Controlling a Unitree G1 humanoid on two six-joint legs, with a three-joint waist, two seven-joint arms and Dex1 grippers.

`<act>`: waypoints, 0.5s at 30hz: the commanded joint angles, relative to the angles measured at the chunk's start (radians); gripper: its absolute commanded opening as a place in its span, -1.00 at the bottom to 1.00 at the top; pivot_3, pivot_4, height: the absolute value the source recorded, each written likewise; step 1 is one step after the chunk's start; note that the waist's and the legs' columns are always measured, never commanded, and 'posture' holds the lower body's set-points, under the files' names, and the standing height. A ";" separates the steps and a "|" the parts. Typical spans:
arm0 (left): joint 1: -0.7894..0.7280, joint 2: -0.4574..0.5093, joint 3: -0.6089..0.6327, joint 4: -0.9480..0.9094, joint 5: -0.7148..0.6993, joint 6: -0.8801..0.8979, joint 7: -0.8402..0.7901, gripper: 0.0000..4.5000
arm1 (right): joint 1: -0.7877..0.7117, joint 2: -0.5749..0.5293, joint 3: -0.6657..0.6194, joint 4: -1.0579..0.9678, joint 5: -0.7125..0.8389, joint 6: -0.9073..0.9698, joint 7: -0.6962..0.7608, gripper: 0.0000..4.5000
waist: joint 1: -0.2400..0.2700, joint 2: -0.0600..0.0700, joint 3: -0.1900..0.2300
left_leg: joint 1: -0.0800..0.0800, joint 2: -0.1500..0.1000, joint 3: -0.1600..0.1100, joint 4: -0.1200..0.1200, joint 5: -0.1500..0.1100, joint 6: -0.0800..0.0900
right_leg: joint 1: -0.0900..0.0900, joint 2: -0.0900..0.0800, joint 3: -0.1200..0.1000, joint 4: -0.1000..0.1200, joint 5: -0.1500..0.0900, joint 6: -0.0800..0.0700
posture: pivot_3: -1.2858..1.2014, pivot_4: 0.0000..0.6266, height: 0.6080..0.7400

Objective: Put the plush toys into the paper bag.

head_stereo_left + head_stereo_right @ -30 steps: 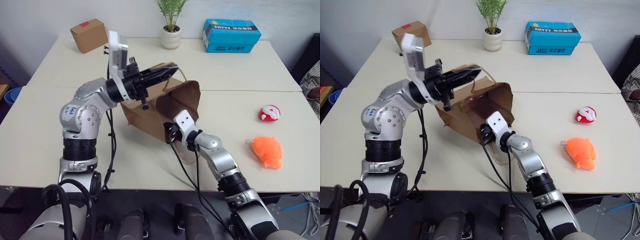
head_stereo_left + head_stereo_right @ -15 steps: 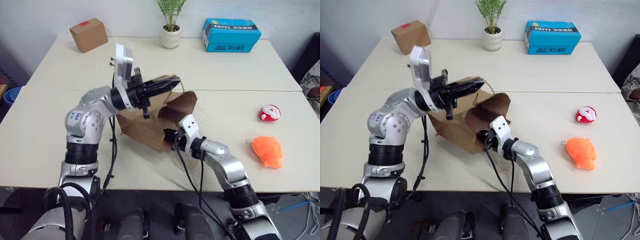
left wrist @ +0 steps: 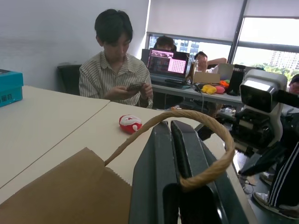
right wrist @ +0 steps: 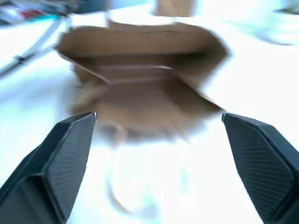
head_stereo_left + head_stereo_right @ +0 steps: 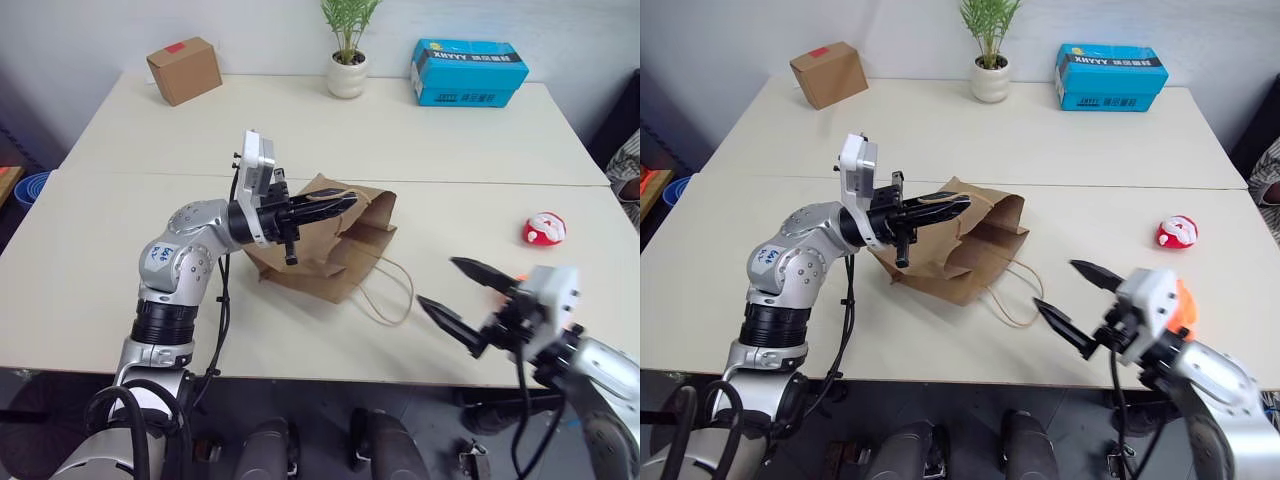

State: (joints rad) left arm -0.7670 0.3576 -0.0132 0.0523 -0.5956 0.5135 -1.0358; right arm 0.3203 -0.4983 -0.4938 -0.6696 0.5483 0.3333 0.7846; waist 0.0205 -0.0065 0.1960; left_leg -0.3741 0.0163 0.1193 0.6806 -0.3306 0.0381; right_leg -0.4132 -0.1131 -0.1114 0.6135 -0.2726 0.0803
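Observation:
The plush toy that goes into the bag first is the orange one. Next, my right gripper moves to the near side of the orange plush toy (image 5: 506, 299) and closes there.
The brown paper bag (image 5: 335, 250) lies slumped on its side at mid-table, its mouth (image 4: 140, 70) facing my right gripper. My left gripper (image 5: 338, 203) is shut on one twisted-cord handle (image 3: 187, 114), holding the bag's upper edge a little off the table. My right gripper (image 5: 436, 280) hovers open at the near right, well clear of the bag, fingers (image 4: 70, 154) spread wide. The red-and-white plush toy (image 5: 541, 229) sits on the table at the right. The orange plush toy (image 5: 1183, 302) is mostly hidden behind my right hand.
The bag's other handle (image 5: 392, 295) lies loose on the table toward my right gripper. A cardboard box (image 5: 183, 70), a potted plant (image 5: 347, 75) and a blue box (image 5: 468, 72) stand along the far side. A person (image 3: 119, 70) sits beyond the table's right end.
My right gripper has drawn back from the bag's mouth to the near right and opened wide. The left gripper has sunk with the handle, and the bag has slumped flatter.

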 commanded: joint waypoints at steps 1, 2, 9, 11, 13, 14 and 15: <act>-0.017 0.016 -0.001 -0.010 0.015 -0.037 -0.028 -1.00 | 0.218 0.080 -0.212 0.062 -0.074 -0.206 0.018 0.99 | 0.008 0.000 0.000 | 0.000 0.000 0.000 0.000 0.000 0.000 | 0.000 0.001 0.000 -0.001 0.000 0.000 | 0.03 -0.52 1.00; -0.019 0.021 0.000 -0.013 0.016 -0.042 -0.033 -1.00 | 0.280 0.108 -0.248 0.116 -0.120 -0.274 0.013 0.99 | 0.010 0.000 0.000 | 0.000 0.000 0.000 0.000 0.000 0.000 | 0.000 0.001 0.000 -0.001 0.000 0.000 | 0.03 -0.52 1.00; -0.023 0.066 0.007 -0.022 0.021 -0.055 -0.058 -1.00 | 0.280 -0.003 -0.271 0.299 -0.251 -0.332 -0.041 0.99 | -0.033 0.000 0.000 | 0.006 0.000 0.005 0.000 -0.005 0.003 | 0.003 -0.003 0.008 -0.005 0.002 0.003 | 0.03 -0.52 1.00; -0.024 0.068 0.008 -0.022 0.024 -0.058 -0.055 -1.00 | 0.229 -0.078 -0.244 0.368 -0.271 -0.299 -0.037 0.99 | -0.035 0.001 0.000 | 0.006 0.000 0.006 0.000 -0.005 0.002 | 0.003 -0.004 0.008 -0.003 0.002 0.003 | 0.03 -0.52 1.00; -0.025 0.068 0.011 -0.025 0.021 -0.056 -0.050 -1.00 | 0.154 -0.149 -0.208 0.456 -0.277 -0.266 -0.030 0.99 | -0.031 0.001 0.000 | 0.006 0.003 0.004 0.000 -0.005 -0.001 | 0.002 -0.002 0.007 -0.002 0.000 0.000 | 0.03 -0.52 1.00; -0.024 0.067 0.012 -0.027 0.019 -0.055 -0.047 -1.00 | 0.111 -0.186 -0.180 0.504 -0.279 -0.225 -0.024 0.99 | -0.026 0.001 0.000 | 0.005 0.003 0.003 0.000 -0.004 -0.002 | 0.001 -0.002 0.006 -0.002 0.000 0.000 | 0.03 -0.52 1.00; -0.023 0.067 0.011 -0.029 0.018 -0.054 -0.046 -1.00 | 0.060 -0.218 -0.146 0.557 -0.289 -0.207 -0.017 0.99 | -0.023 0.001 0.000 | 0.005 0.003 0.003 0.000 -0.004 -0.002 | 0.001 -0.001 0.006 -0.001 -0.001 -0.001 | 0.03 -0.52 1.00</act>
State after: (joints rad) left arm -0.7767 0.4184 -0.0166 0.0523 -0.5743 0.4714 -1.0829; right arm 0.4032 -0.6888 -0.6658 -0.1672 0.2651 0.0927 0.7577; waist -0.0024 -0.0056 0.1956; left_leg -0.3693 0.0198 0.1227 0.6806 -0.3337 0.0354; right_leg -0.4124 -0.1141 -0.1061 0.6126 -0.2735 0.0784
